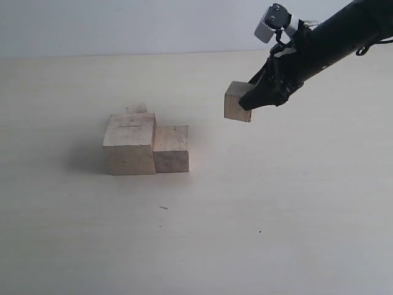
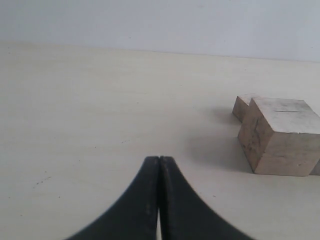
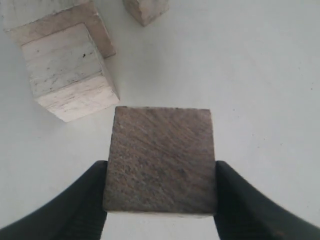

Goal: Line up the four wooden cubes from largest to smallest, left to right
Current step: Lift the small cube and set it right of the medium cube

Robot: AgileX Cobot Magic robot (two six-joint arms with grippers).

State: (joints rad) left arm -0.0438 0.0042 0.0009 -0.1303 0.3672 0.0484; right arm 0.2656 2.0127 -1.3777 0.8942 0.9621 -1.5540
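The robot's right gripper should release the third cube on the table, flush against the free side of the second-largest cube (image 1: 202, 151) (image 3: 100, 132). The third cube is now held in the air.
The largest wooden cube (image 1: 130, 145), with a thin dark slit on its top, rests on the table; the second-largest cube (image 1: 171, 148) touches its right side. The smallest cube (image 1: 136, 109) peeks out behind the largest. My right gripper (image 1: 249, 101) is shut on the third cube (image 1: 236, 101), holding it in the air to the right of the pair; the right wrist view shows that cube (image 3: 161, 160) pinched between both fingers. My left gripper (image 2: 159, 162) is shut on nothing, high over the table, left of the largest cube (image 2: 280, 136). The left arm is out of the exterior view.
The pale tabletop (image 1: 276, 203) stretches wide to the right of and in front of the cubes. A white wall (image 1: 123, 24) rises behind the table's far edge. A few tiny dark specks (image 1: 163, 208) lie on the surface.
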